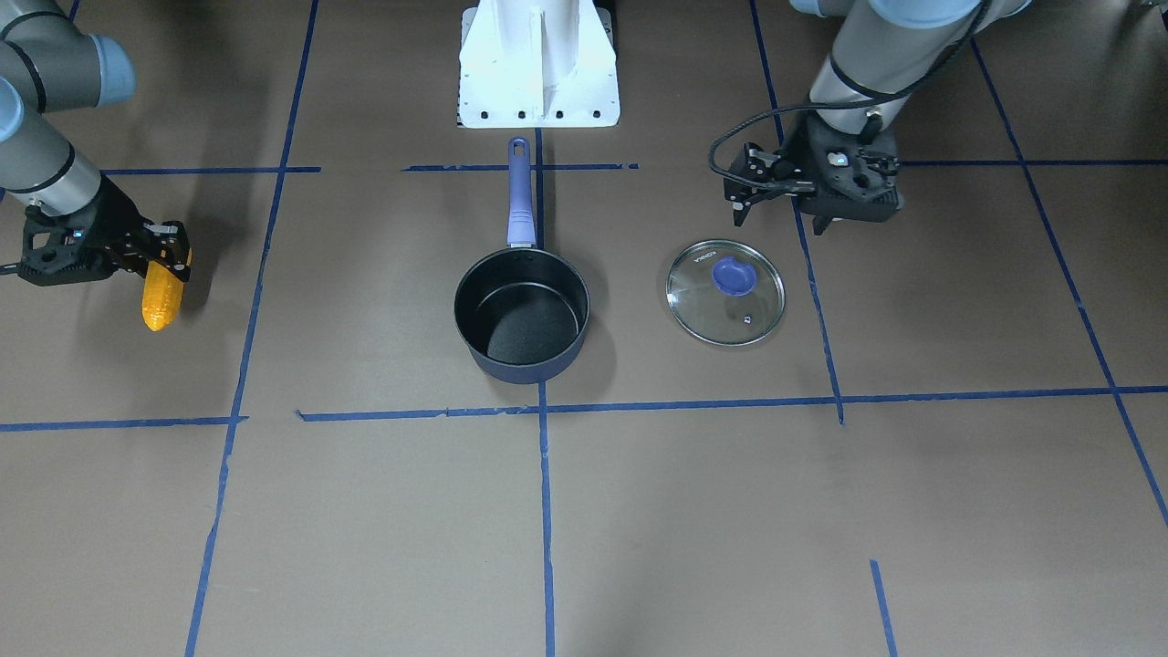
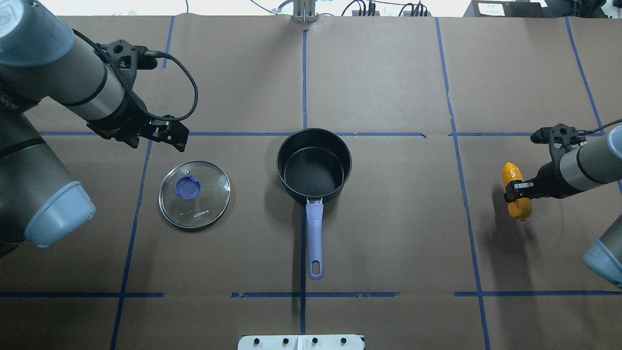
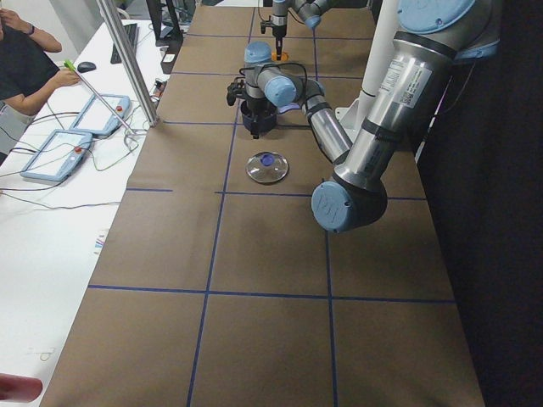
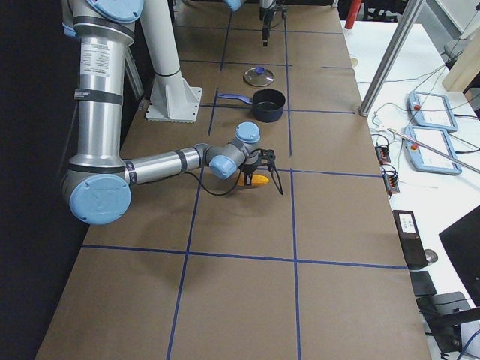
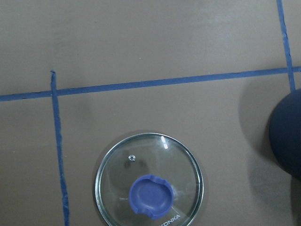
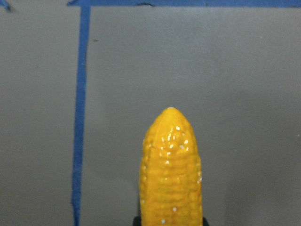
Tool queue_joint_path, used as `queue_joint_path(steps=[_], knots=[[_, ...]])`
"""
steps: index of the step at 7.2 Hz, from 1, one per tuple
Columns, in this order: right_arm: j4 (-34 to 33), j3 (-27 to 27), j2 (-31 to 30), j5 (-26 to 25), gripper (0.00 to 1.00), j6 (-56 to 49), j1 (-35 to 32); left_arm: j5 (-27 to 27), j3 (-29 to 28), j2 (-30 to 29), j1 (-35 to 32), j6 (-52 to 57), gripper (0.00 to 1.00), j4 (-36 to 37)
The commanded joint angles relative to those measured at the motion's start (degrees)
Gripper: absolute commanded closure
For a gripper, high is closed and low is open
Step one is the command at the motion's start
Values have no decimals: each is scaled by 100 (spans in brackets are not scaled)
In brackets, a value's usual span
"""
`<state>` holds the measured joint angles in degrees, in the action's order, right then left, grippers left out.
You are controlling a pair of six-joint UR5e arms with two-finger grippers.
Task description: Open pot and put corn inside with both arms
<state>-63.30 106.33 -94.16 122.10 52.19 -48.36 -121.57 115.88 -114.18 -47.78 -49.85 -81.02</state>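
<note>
My right gripper is to drop the corn from above onto the dark bottom of the navy pot (image 1: pixel 509 324), about in line with the pot's purple handle.
The navy pot (image 1: pixel 522 319) stands open and empty at the table's centre, its purple handle (image 2: pixel 314 238) pointing toward the robot. The glass lid (image 1: pixel 725 292) with its purple knob lies flat on the table on the robot's left, apart from the pot; it also shows in the overhead view (image 2: pixel 194 194) and the left wrist view (image 5: pixel 149 181). My left gripper (image 1: pixel 777 219) is open and empty, high above the table near the lid. My right gripper (image 1: pixel 169 260) is shut on the orange-yellow corn (image 2: pixel 516 192), far to the pot's right. The corn's tip shows at the bottom centre of the right wrist view (image 6: pixel 171 169).
The white base stand (image 1: pixel 538 68) sits behind the pot's handle. Blue tape lines (image 2: pixel 303 73) grid the brown table. A side bench with control pads (image 4: pixel 431 112) and a metal post (image 3: pixel 127 64) runs along the far edge, with a person (image 3: pixel 21 68) there.
</note>
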Motion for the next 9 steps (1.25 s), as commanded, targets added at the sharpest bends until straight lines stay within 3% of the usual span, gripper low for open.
queue_joint_path(steps=[1,3,4,5,7,9], knots=[[-1527,667,928,34,100,11,-121,-42,-13,525,-352,935,0,-98],[-3451,705,2701,-45,100,394,123,-51,-48,1018,-783,1404,0,-159],[-3792,479,3328,-333,100,850,395,-60,-152,1203,-995,1921,0,-220],[-3795,189,3795,-579,100,1368,711,-260,-275,1336,-1118,1979,0,-247],[-3769,-1003,5052,-1028,99,2134,1195,-341,-390,1941,-1417,2005,0,-937],[-3716,-1272,5303,-1300,99,2374,1503,-385,-899,1926,-1699,2470,0,-1240]])
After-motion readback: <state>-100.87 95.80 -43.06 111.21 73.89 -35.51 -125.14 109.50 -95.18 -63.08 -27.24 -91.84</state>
